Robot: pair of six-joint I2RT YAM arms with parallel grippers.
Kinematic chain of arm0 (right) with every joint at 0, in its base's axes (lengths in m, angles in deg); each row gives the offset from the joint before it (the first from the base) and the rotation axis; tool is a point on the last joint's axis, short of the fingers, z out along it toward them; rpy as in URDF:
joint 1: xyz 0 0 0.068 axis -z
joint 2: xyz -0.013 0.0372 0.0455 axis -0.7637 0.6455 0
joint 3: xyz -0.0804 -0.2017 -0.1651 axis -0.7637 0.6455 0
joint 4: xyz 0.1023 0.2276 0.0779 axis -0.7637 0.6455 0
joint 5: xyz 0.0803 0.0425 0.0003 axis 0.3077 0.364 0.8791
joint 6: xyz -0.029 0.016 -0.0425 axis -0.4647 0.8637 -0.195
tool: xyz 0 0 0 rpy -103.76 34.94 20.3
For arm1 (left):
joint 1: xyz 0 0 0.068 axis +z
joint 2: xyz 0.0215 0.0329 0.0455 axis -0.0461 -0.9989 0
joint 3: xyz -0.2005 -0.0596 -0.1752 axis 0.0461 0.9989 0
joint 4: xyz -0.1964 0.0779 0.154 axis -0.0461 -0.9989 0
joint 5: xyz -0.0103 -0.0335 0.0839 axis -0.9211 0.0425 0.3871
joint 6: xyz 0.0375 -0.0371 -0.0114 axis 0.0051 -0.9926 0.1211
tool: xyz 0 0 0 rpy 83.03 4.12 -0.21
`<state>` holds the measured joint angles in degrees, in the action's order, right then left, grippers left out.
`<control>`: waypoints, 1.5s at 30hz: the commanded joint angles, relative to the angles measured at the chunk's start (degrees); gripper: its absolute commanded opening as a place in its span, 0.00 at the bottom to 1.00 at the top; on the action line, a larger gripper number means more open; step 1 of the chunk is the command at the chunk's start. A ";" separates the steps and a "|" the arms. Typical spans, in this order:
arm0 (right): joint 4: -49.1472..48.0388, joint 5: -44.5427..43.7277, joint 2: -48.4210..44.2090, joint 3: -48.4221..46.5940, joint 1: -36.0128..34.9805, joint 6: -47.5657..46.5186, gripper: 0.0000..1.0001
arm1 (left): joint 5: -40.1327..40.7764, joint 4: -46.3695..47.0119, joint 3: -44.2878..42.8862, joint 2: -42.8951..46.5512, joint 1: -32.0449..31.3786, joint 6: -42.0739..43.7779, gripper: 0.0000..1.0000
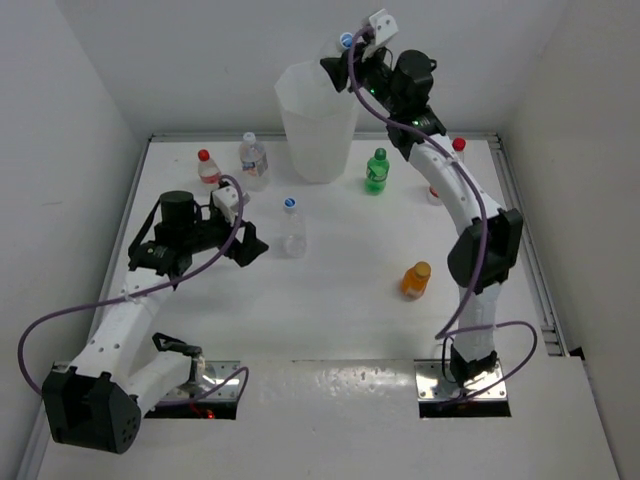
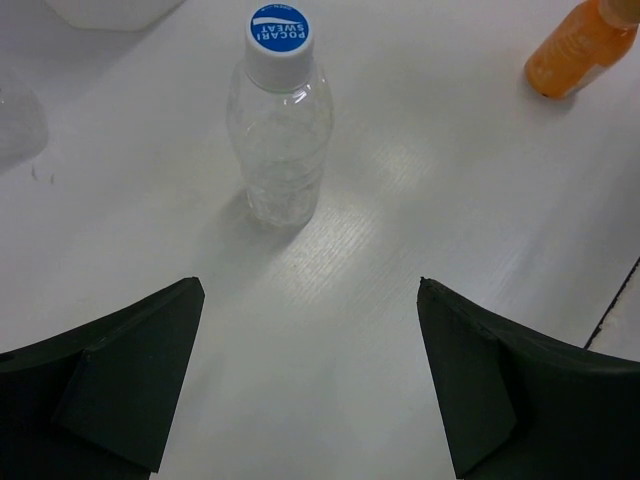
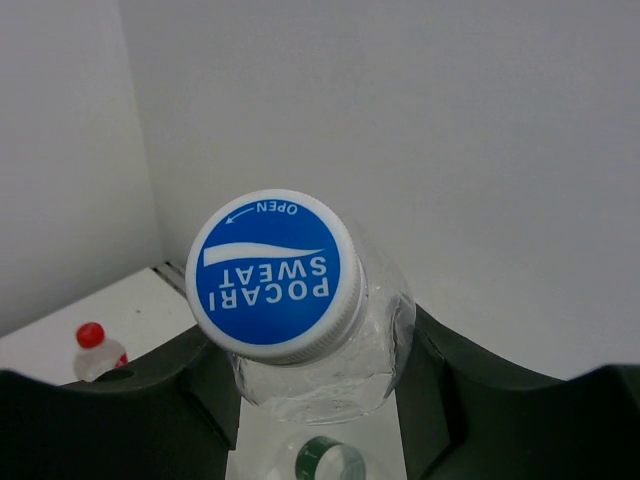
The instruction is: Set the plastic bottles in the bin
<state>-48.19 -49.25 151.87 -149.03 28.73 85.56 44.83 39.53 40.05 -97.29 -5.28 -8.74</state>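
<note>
The clear blue-capped bottle is standing on the table. Next, my left gripper closes around the body of that bottle, well below its cap.
My right gripper (image 1: 345,58) is letting go of a clear bottle with a blue cap (image 1: 346,41) above the rim of the tall white bin (image 1: 316,125) at the back. In the right wrist view the fingers (image 3: 440,390) are opening around that bottle (image 3: 300,340), and a green-capped bottle (image 3: 335,462) lies below it in the bin. My left gripper (image 1: 250,243) is open and empty, just left of an upright clear blue-capped bottle (image 1: 292,228), which stands ahead of the gripper (image 2: 310,370) in the left wrist view (image 2: 280,120).
A red-capped bottle (image 1: 207,166) and a clear white-capped bottle (image 1: 254,160) stand left of the bin. A green bottle (image 1: 377,171) stands to its right. An orange bottle (image 1: 416,281) is at mid right. Another red-capped bottle (image 1: 458,147) is partly hidden behind the right arm.
</note>
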 commanded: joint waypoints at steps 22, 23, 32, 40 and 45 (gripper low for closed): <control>13.65 3.44 -23.59 18.63 6.81 8.03 0.95 | 2.48 34.78 0.42 -23.54 -9.65 -4.87 0.96; 14.97 3.79 -27.35 19.87 7.34 8.12 0.95 | 2.47 35.57 -0.36 -24.77 -9.65 -5.49 0.98; 22.62 1.95 -50.13 44.36 20.51 11.11 0.95 | 4.40 41.12 -4.85 -33.13 -11.50 -9.63 0.93; 30.27 0.80 -62.53 55.90 32.12 10.50 0.95 | 1.25 36.29 -11.17 -32.79 -11.50 -11.81 0.33; 34.40 2.73 -64.56 60.56 39.31 11.98 0.95 | -3.23 32.59 -26.41 -29.35 -9.57 -23.05 0.20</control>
<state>-16.02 -47.48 88.40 -90.82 64.43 96.10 46.18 69.71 24.29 -131.89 -16.01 -24.52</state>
